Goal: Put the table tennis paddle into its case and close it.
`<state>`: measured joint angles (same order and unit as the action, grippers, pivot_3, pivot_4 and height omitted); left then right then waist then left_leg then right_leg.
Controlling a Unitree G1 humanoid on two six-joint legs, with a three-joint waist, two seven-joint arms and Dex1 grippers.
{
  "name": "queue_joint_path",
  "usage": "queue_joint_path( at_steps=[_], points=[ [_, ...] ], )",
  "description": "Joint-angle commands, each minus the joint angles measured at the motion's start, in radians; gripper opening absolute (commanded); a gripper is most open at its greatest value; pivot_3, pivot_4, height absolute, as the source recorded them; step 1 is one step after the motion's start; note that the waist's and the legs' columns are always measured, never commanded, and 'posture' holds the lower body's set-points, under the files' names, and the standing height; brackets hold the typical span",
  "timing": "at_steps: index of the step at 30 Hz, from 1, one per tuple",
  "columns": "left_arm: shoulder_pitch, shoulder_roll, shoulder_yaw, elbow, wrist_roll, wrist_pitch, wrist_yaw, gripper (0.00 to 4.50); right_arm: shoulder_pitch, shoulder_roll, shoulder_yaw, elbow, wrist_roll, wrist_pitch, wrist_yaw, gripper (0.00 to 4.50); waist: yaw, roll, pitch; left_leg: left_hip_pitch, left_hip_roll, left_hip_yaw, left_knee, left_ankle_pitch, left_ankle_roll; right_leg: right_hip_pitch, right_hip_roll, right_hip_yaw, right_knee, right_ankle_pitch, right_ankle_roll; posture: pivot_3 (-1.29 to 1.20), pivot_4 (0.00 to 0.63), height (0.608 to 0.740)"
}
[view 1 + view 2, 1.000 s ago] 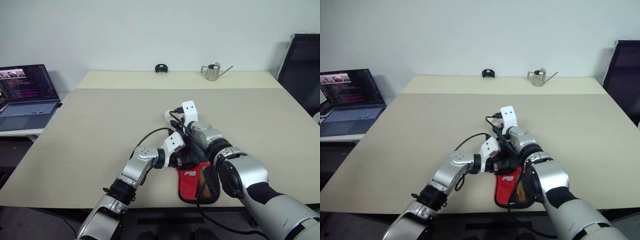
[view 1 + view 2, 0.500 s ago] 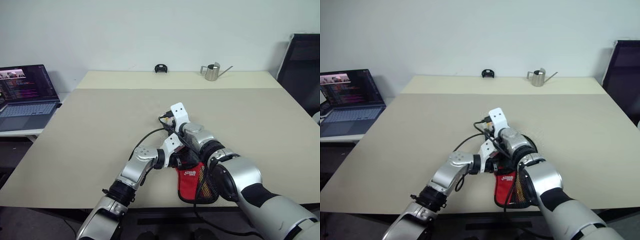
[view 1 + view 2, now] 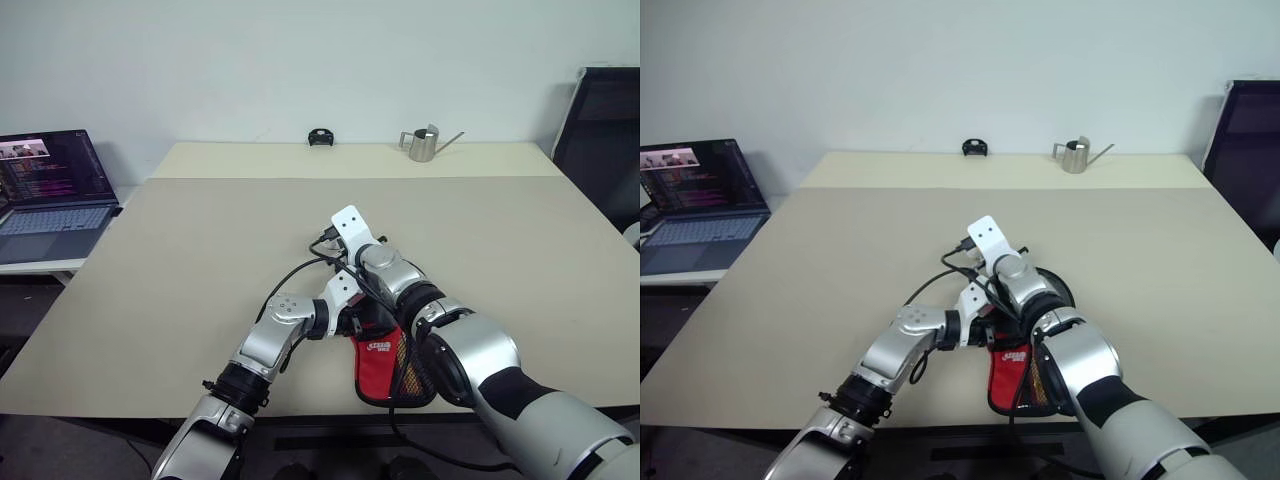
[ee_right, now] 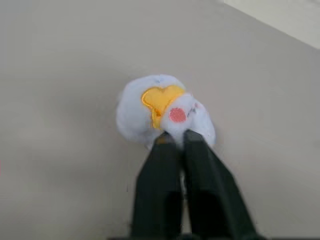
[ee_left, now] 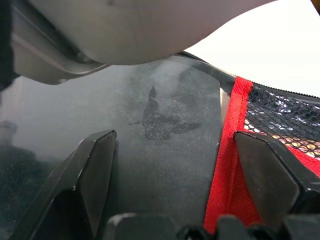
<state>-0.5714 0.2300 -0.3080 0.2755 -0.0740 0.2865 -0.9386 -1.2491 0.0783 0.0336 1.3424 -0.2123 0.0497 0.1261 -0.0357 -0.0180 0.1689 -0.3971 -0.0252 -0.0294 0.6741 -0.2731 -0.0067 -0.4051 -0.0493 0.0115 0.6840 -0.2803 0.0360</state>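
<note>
The white plush charm will go down on the bare tabletop point(image 3: 423, 230) between the case and the metal watering can, set there by my right gripper.
The case point(image 3: 378, 362) lies near the table's front edge, red panel and black mesh pocket point(image 5: 285, 115) toward me and black round end farther out. My left gripper point(image 5: 175, 145) stands open low over it. Its fingers point(image 5: 95, 170) straddle a smooth black surface with a faint butterfly mark point(image 5: 160, 120) and the red band point(image 5: 227, 165). I cannot tell whether that surface is the paddle's face or case fabric. Just beyond the case, my right gripper point(image 4: 176, 135) is shut on the near edge of a small white plush charm point(image 4: 150, 107) with a yellow patch, resting on the table.
An open laptop point(image 3: 55, 190) sits on a side desk at the left. A metal watering can point(image 3: 425, 143) and a small black object point(image 3: 321, 136) stand at the table's far edge. A black chair point(image 3: 605, 130) is at the right. Wide bare tabletop point(image 3: 200, 240) surrounds the case.
My right hand has swung a little to the left and rolled at the wrist. The left arm and the case have stayed where they were.
</note>
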Motion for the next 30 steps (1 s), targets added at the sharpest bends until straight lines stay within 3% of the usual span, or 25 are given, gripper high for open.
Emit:
queue_joint_path(
  at_steps=[1, 19, 30],
  points=[
    [0.022, 0.007, -0.016, 0.012, 0.008, 0.020, 0.001, 4.10, -0.020, 0.005, 0.012, -0.006, -0.010, -0.019, -0.020, 0.03, 0.000, 0.000, 0.000, 0.000, 0.000, 0.000, 0.000, 0.000, 0.000, 0.000, 0.000, 0.000, 0.000, 0.000, 0.000, 0.00, 0.150, 0.740],
    [0.016, -0.004, -0.028, 0.044, 0.006, 0.014, -0.011, 4.10, 0.015, -0.176, 0.044, -0.004, -0.068, -0.037, -0.086, 0.03, -0.003, 0.000, 0.000, 0.000, 0.000, 0.001, 0.000, 0.000, 0.000, 0.000, 0.000, 0.000, 0.000, 0.000, 0.000, 0.00, 0.150, 0.740],
    [-0.001, -0.007, -0.030, 0.069, 0.009, 0.006, -0.028, 4.10, 0.037, -0.217, 0.097, -0.006, -0.121, -0.060, -0.095, 0.03, 0.002, 0.000, -0.001, 0.000, 0.000, 0.001, 0.000, 0.000, 0.000, 0.001, 0.000, 0.000, 0.000, 0.000, 0.000, 0.00, 0.150, 0.740]
  ],
)
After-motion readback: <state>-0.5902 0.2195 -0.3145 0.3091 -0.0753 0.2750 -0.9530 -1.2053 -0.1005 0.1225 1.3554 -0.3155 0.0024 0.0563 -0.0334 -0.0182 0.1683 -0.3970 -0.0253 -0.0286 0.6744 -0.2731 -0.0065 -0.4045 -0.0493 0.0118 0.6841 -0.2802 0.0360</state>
